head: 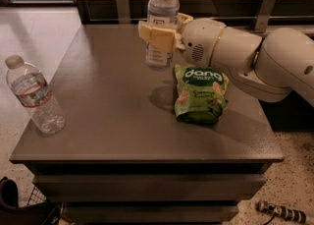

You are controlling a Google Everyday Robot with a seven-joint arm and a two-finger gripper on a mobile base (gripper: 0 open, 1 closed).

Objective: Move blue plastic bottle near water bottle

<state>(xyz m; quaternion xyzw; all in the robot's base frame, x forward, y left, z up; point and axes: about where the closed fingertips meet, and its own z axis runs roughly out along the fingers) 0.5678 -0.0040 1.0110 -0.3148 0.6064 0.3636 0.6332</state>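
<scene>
The blue plastic bottle, now held above the table's middle back, will go down from my gripper near the grey table's front edge (90, 139), close beside the water bottle.
The blue plastic bottle (161, 10), slim and bluish with a white cap and a pale label, is held upright above the grey table (113, 106), over its middle back part. My gripper (158, 36) is shut on its body, with cream fingers (152, 35) wrapped round the label; the white arm reaches in from the right. The bottle casts a shadow on the table below it. The water bottle (33, 95), wider, ribbed, with a red-banded label, stands tilted slightly at the table's left edge, well left of the gripper.
A green snack bag (201, 94) lies flat on the table, right of centre, just below my arm. A wooden wall with metal brackets (121, 4) runs behind the table. A small object (279, 211) lies on the floor at the lower right.
</scene>
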